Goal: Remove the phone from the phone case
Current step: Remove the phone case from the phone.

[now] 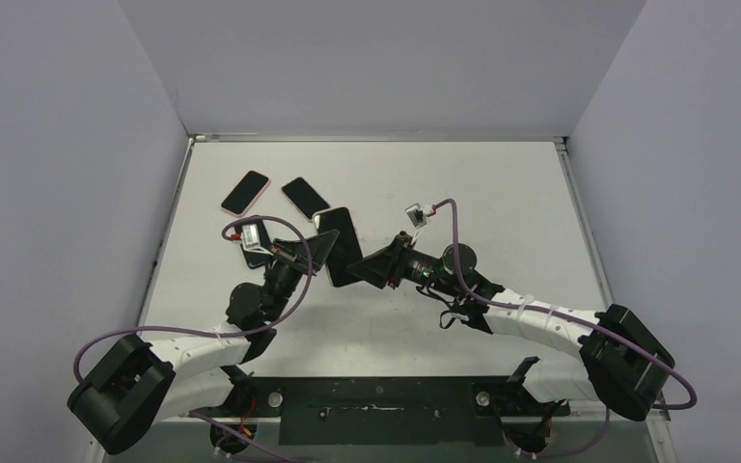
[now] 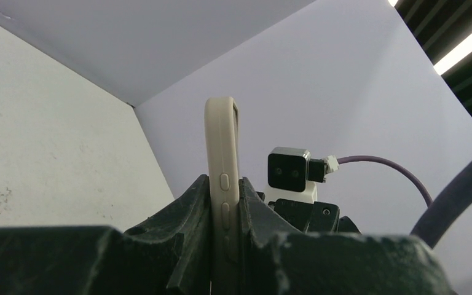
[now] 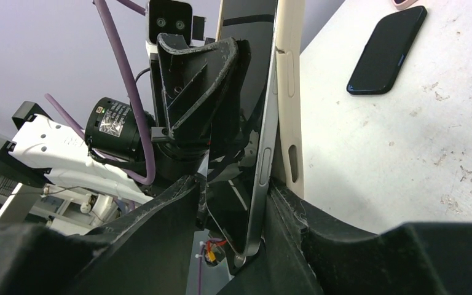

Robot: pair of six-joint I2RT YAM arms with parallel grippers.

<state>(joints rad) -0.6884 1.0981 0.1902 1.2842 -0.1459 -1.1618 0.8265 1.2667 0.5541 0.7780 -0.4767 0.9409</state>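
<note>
My left gripper is holding the phone and beige case together, so my right gripper will hold the phone while my left gripper opens and takes the case alone [image 3: 292, 138].
The phone in its beige case [image 1: 340, 241] is held roughly flat, screen up, above the table's middle, between both grippers. My left gripper [image 1: 314, 253] is shut on the case; the left wrist view shows the beige case edge [image 2: 222, 147] with its side buttons pinched between the jaws of that gripper [image 2: 224, 209]. In the right wrist view the dark phone [image 3: 264, 166] with a grey metal rim has come away from the beige case [image 3: 292, 92] at its lower corner. My right gripper [image 3: 236, 184] is open around that corner. The phone leans on the right finger, with a gap to the left finger.
A pink-cased phone [image 1: 245, 192] and a dark phone [image 1: 305, 197] lie on the table at the back left. Another phone [image 1: 251, 253] lies partly under the left wrist. Two dark phones show in the right wrist view. White walls enclose the table.
</note>
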